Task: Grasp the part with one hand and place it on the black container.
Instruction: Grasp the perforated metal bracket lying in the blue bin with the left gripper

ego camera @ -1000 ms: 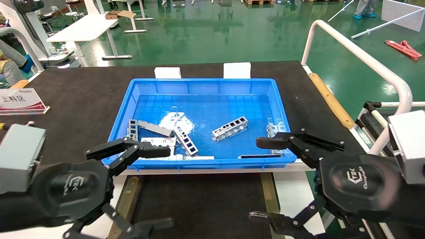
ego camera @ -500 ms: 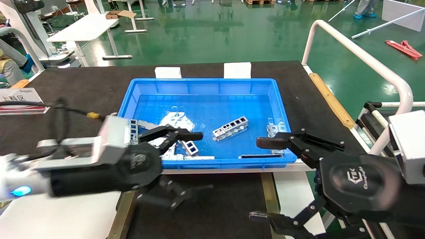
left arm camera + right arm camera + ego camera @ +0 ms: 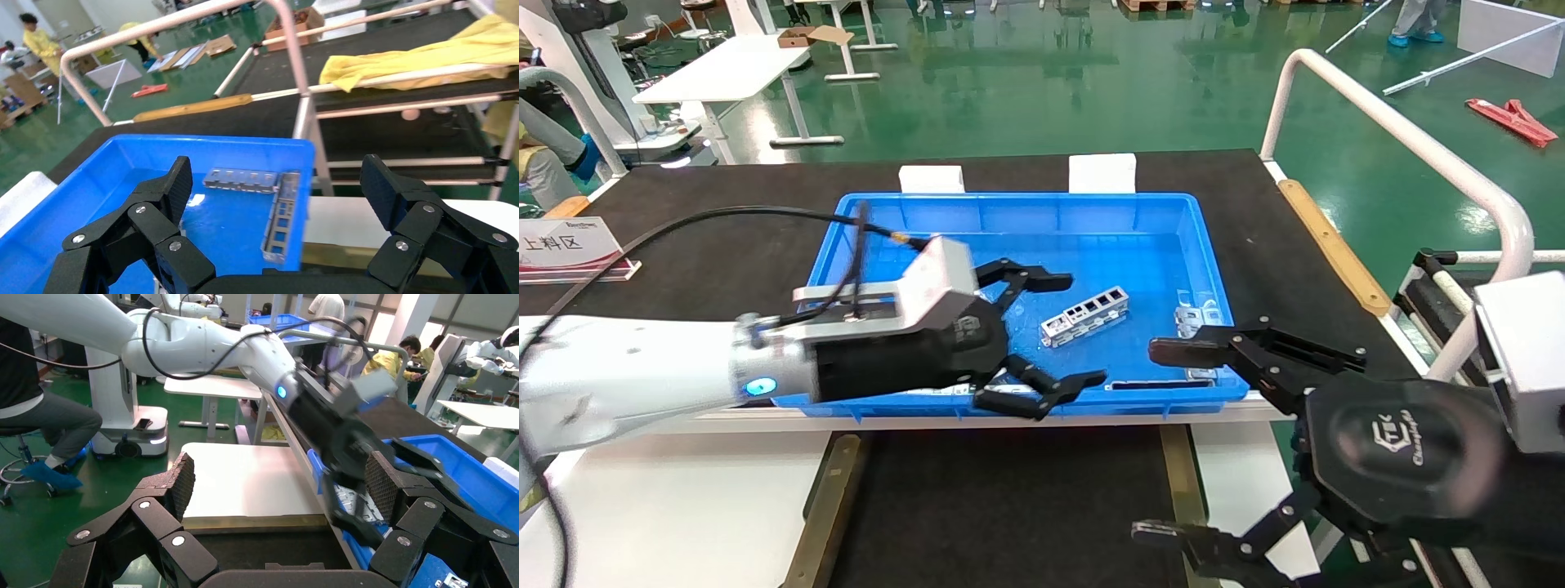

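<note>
The robot's left gripper needs to next close on the near end of the silvery part (image 3: 1063, 328) that lies at a slant in the middle of the blue bin.
The part (image 3: 1085, 315), a silvery ladder-like channel bar, lies at a slant on the floor of the blue bin (image 3: 1026, 214). My left gripper (image 3: 1076, 330) reaches over the bin from the left. It is open, with one finger beyond the part's left end and one nearer me. In the left wrist view the left gripper (image 3: 276, 184) is wide open and empty. The black container (image 3: 1009, 490) with tan rails lies in front of the bin. My right gripper (image 3: 1152, 441) hangs open over its right side, and the right wrist view shows the right gripper (image 3: 278, 478) empty.
More metal pieces lie in the bin: a tabbed plate (image 3: 1193, 314) at the right wall, a ladder-like strip (image 3: 281, 214) along the front wall, others hidden under my left arm. A sign (image 3: 568, 245) stands at the left. A white rail (image 3: 1401, 139) borders the right.
My left arm has swung down from the near left and forward over the bin, its open gripper now above the part. The right arm has not moved.
</note>
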